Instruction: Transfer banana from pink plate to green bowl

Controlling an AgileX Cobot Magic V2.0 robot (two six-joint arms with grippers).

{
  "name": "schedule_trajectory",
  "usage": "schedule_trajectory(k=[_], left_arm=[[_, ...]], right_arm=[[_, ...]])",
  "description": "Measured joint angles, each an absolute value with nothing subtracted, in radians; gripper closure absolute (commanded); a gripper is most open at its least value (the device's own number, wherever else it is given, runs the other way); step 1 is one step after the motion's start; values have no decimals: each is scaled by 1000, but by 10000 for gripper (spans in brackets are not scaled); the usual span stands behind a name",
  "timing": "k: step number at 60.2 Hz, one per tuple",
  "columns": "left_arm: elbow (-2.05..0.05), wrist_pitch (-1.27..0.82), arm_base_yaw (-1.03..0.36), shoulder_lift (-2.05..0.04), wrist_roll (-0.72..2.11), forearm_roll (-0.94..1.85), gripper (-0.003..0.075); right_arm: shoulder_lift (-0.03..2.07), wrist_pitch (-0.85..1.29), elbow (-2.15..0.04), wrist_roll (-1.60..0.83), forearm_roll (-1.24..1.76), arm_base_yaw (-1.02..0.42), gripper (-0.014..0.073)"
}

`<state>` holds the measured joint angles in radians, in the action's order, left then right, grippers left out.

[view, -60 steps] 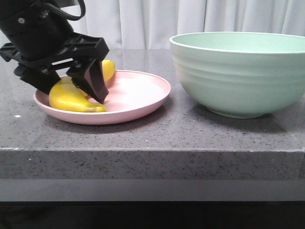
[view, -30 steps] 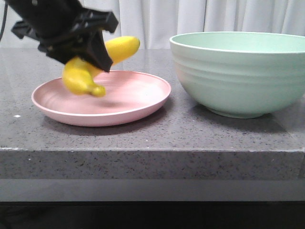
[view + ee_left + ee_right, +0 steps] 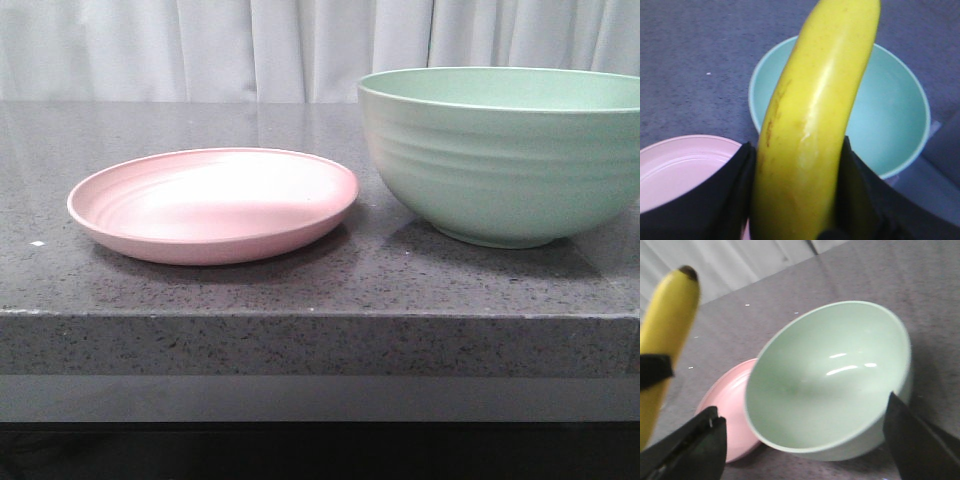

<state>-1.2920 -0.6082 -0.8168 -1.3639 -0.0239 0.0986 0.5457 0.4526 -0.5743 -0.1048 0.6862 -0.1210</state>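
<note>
The robot's left gripper will release the yellow banana once the right gripper has grasped it, and the right gripper will then lower it into the green bowl [image 3: 514, 92] [image 3: 867, 144]. The banana is held high above the bowl now.
My left gripper [image 3: 797, 195] is shut on the yellow banana [image 3: 815, 120] and holds it high in the air, out of the front view. Below it in the left wrist view lie the green bowl [image 3: 890, 115] and part of the pink plate [image 3: 685, 165]. The right wrist view shows the banana [image 3: 662, 335] with its dark tip up, one left finger across it. In the front view the pink plate [image 3: 215, 200] lies bare on the left and the green bowl [image 3: 505, 150] stands on the right. My right gripper [image 3: 802, 440] is open and empty, above the bowl [image 3: 830, 380] and the plate [image 3: 730, 415].
Both dishes stand on a dark grey speckled counter [image 3: 320, 290] whose front edge runs across the front view. A pale curtain [image 3: 200, 50] hangs behind it.
My left gripper has lifted the banana off the pink plate and risen out of the front view. The plate now lies bare. The bowl has not moved.
</note>
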Motion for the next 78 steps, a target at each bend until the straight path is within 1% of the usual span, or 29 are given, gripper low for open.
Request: schedule_trajectory(k=[8,14,29,41,43,47,52,55,60,62,64,67,71,73,78], left_arm=[[-1292,-630,-876,-1364,-20,99,694],[-1292,-632,-895,-1364,-20,99,694],[-1292,-634,-899,-1364,-20,99,694],[-1292,-634,-899,-1364,-20,99,694],[-1292,-634,-899,-1364,-20,99,694],[-1292,-634,-899,-1364,-20,99,694],[-1292,-634,-899,-1364,-20,99,694],[-1292,-634,-899,-1363,-20,99,694],[-1294,-630,-899,-1360,-20,99,694],[-1294,-630,-899,-1359,-18,99,689],[-1294,-630,-899,-1359,-18,99,684],[-1294,-630,-899,-1359,-16,99,663],[-1294,-628,-899,-1359,-16,97,601],[-1294,-628,-899,-1359,-14,97,559],[-1294,-626,-899,-1359,-14,92,400]], right_arm=[[640,453,-645,-196,844,-190,-51],[718,447,-684,-263,952,-237,-51],[931,440,-783,-445,1165,-311,-51],[1055,500,-867,-559,1302,-342,-44],[1071,512,-873,-572,1317,-342,-25],[1092,525,-879,-583,1338,-342,43],[1106,539,-881,-591,1346,-342,186],[1109,534,-881,-593,1346,-342,301],[1112,534,-881,-588,1362,-342,431],[1112,534,-882,-588,1363,-342,465],[1112,534,-884,-588,1364,-342,494],[1112,532,-884,-588,1364,-342,508],[1112,529,-884,-588,1364,-342,503],[1112,528,-884,-588,1364,-342,503],[1112,523,-884,-601,1367,-342,503]])
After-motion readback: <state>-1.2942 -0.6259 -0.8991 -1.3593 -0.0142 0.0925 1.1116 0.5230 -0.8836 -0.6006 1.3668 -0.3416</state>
